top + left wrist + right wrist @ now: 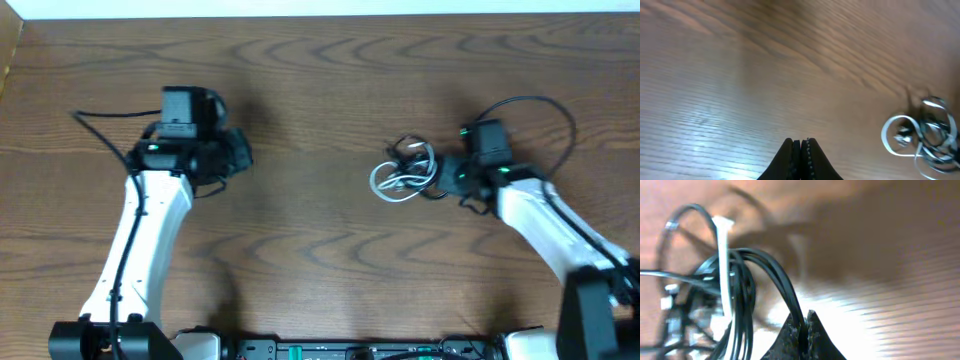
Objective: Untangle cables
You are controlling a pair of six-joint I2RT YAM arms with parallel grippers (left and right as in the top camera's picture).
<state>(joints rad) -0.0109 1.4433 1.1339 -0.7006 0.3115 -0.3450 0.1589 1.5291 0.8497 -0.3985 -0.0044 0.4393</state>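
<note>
I should release the black cable with my right gripper above the table (pixel 438 200), to the right of the tangled bundle, once I have pulled it up and away.
A tangled bundle of cables (pixel 405 170), one white and the rest black, hangs from my right gripper over the table, right of its middle. My right gripper (pixel 447 175) is at its right side, shut on a black cable (pixel 785 290) that runs between the fingertips (pixel 804 317). The white cable (pixel 724 270) hangs in the tangle to the left in the right wrist view. My left gripper (pixel 240 152) is shut and empty, over bare table far left of the bundle. In the left wrist view the fingertips (pixel 801 144) are pressed together and the bundle (pixel 920 135) shows at the right edge.
The wooden table (pixel 320 260) fills the views. Thicker black arm wires loop behind the right arm (pixel 540 105) and beside the left arm (pixel 100 125). The arm bases stand along the front edge.
</note>
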